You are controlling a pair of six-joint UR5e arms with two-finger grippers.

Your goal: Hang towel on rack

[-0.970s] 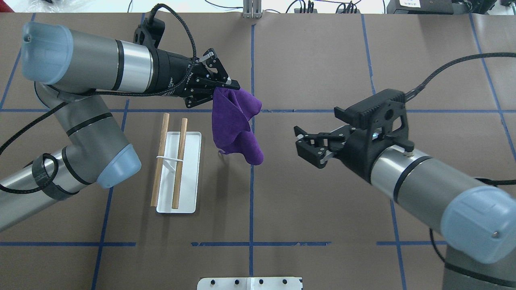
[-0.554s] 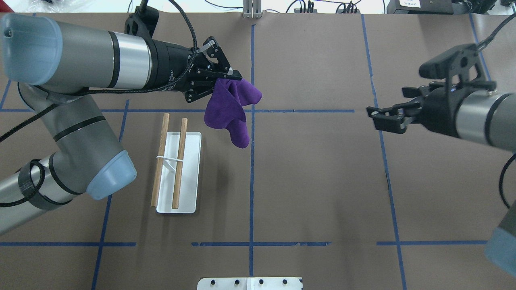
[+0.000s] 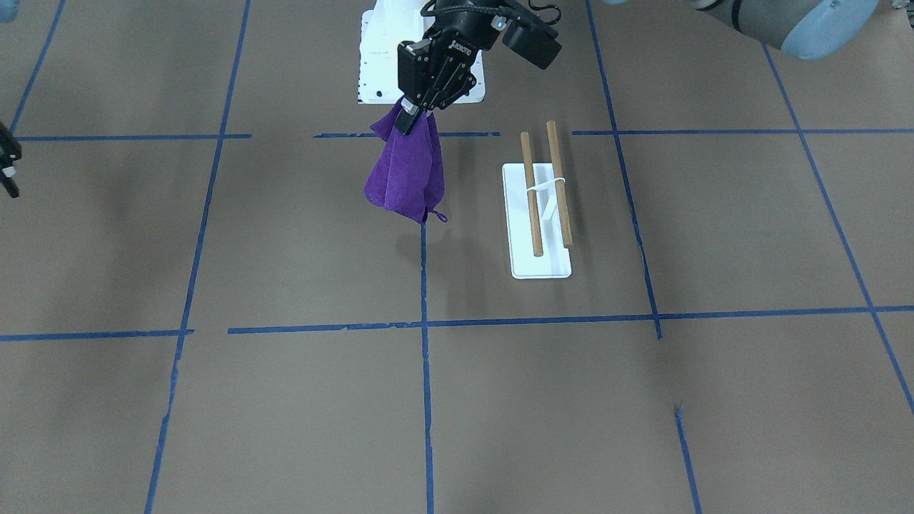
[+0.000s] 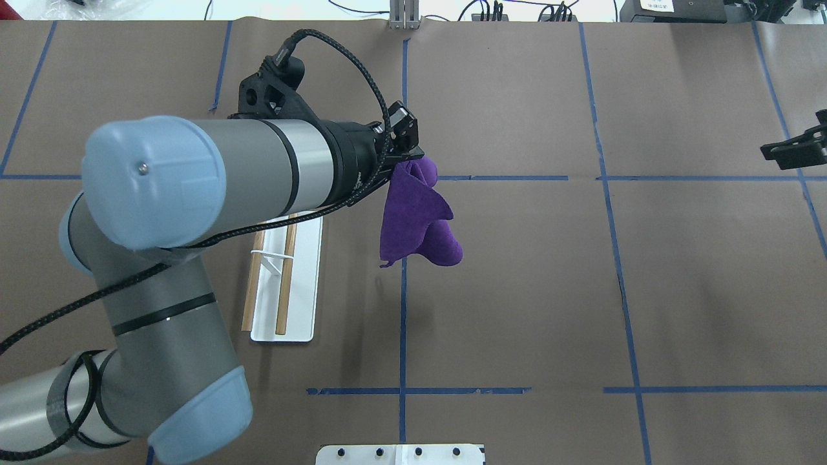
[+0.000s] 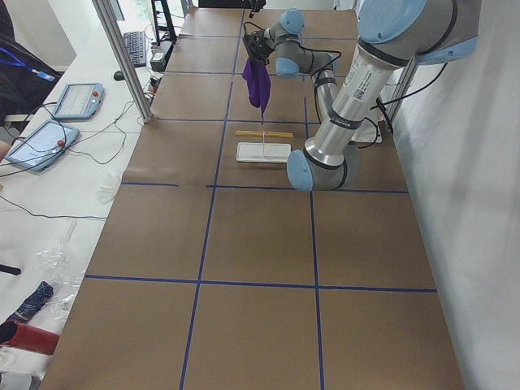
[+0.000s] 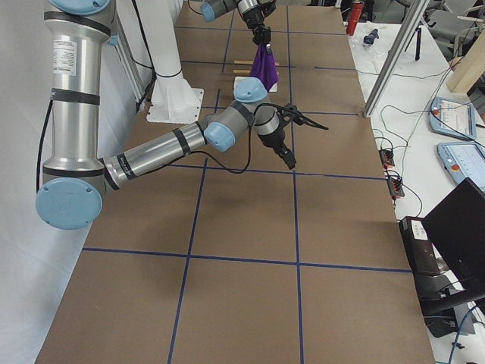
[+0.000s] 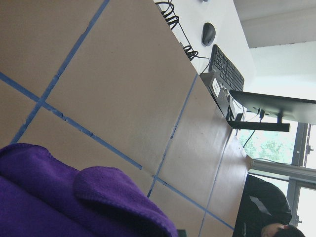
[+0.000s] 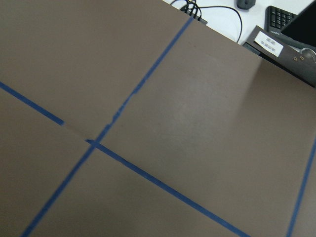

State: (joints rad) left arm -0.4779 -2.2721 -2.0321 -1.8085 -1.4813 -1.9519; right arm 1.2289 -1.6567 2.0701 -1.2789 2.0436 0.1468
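The robot's left gripper will release the purple towel across the middle of the rack's two wooden rods (image 3: 560,181). The towel still hangs free above the table.
My left gripper (image 4: 406,154) is shut on the top corner of a purple towel (image 4: 417,219), which hangs free above the table. In the front view the gripper (image 3: 410,114) holds the towel (image 3: 407,175) to the left of the rack. The rack (image 3: 543,207) has a white base (image 4: 303,290) and two parallel wooden rods (image 4: 283,284). In the overhead view my left forearm hides its far end. The towel fills the bottom of the left wrist view (image 7: 74,197). My right gripper (image 4: 798,139) is open and empty at the overhead view's right edge. It also shows in the front view (image 3: 6,168).
The white robot pedestal plate (image 4: 400,454) lies at the near table edge and also shows in the front view (image 3: 378,50). Blue tape lines grid the brown table cover. My left elbow and forearm (image 4: 213,174) hang over the rack's side of the table.
My left arm has swung round and carried the towel a little to the right. My right arm has pulled back from the middle to the far right edge, still open.
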